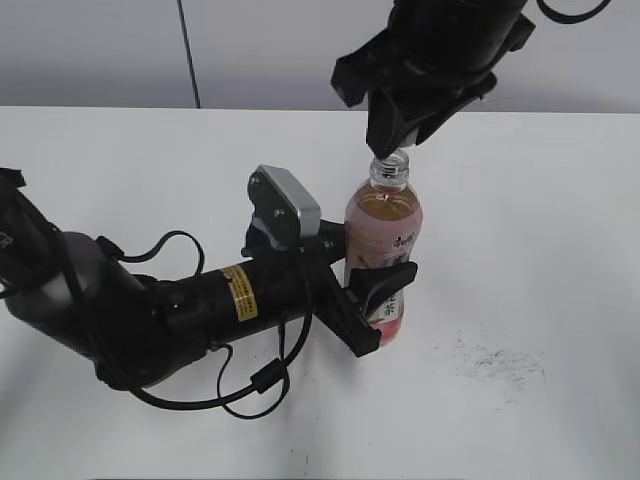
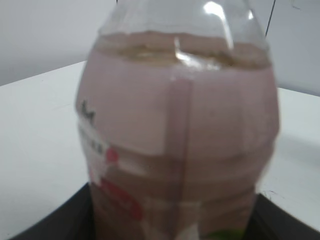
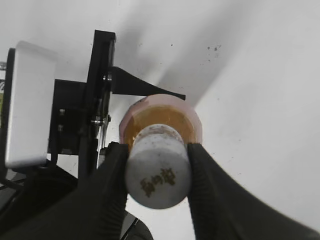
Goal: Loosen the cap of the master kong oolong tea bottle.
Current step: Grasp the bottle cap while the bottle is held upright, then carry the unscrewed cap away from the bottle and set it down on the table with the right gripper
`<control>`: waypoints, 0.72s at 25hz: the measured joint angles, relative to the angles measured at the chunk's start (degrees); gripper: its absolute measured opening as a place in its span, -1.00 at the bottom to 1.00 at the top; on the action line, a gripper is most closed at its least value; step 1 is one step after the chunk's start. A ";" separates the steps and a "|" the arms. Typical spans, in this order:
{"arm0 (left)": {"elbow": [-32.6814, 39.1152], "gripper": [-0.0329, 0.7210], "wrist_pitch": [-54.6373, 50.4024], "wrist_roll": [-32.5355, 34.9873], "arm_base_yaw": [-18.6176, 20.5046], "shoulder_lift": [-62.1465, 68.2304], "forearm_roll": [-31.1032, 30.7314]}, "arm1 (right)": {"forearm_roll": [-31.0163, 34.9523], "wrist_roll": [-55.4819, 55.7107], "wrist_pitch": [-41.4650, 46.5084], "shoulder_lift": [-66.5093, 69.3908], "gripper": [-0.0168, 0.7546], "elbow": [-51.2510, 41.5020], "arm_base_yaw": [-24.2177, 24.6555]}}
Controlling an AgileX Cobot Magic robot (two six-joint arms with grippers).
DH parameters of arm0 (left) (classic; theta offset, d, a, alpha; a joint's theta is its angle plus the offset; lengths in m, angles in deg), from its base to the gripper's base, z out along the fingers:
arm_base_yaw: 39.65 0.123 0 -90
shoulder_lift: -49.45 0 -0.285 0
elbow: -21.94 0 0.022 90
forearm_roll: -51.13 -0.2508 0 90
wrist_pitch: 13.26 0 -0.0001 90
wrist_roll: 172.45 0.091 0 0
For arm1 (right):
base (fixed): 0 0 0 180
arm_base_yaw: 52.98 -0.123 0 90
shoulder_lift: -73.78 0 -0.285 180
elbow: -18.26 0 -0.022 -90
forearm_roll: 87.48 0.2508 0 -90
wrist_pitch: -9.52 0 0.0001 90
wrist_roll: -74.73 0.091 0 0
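The robot's right gripper will release the white cap on the white table (image 1: 517, 330) just behind the dark scuff marks.
The master kong oolong tea bottle (image 1: 383, 225) stands upright on the white table (image 1: 540, 220), with amber tea and a pink-and-white label. My left gripper (image 1: 383, 305) is shut on its lower body from the left. The bottle fills the left wrist view (image 2: 175, 130), with the dark jaws (image 2: 170, 227) at both bottom corners. My right gripper (image 1: 398, 138) comes down from above and is shut on the white cap (image 3: 158, 175), which is off the bottle, just above its open neck. In the right wrist view the black fingers (image 3: 158, 167) press both sides of the cap. In the exterior view the fingers mostly hide the cap.
The left arm and its loose black cable (image 1: 250, 385) lie low across the front left of the table. A patch of dark scuff marks (image 1: 500, 360) is on the table to the right of the bottle. A grey wall (image 1: 250, 50) runs behind.
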 joint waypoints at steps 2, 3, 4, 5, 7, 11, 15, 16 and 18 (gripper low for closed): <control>0.00 0.10 0.00 0.00 0.00 0.00 -0.05 | -3.72 2.57 0.00 -1.42 -0.25 0.00 0.00; 0.00 0.10 0.00 0.00 0.00 0.00 -0.05 | -6.49 4.26 0.00 -2.54 -0.25 0.00 0.07; 0.00 0.10 0.00 0.00 0.00 0.00 -0.05 | -9.89 5.98 0.00 -3.89 -0.25 0.00 0.42; 0.00 0.10 -0.06 0.00 0.00 0.00 -0.05 | -12.28 7.20 0.00 -5.14 -0.25 0.00 1.39; 0.00 0.10 -0.06 0.00 0.00 0.00 -0.05 | -12.66 8.86 -0.06 -8.03 -0.25 -0.41 5.25; 0.00 0.10 -0.06 0.00 0.00 0.00 0.01 | -4.72 9.03 -0.18 -10.23 -0.25 -6.77 17.70; 0.00 0.10 0.06 0.00 0.00 0.00 0.01 | -2.94 9.01 -1.63 -9.59 -0.25 -20.95 22.72; 0.00 0.10 0.06 0.00 0.00 0.00 0.01 | -2.94 9.01 -3.33 -8.99 -0.25 -24.69 22.80; 0.00 0.10 0.00 0.00 0.00 0.00 0.06 | -1.71 9.01 -7.43 -6.81 -0.25 -30.70 22.80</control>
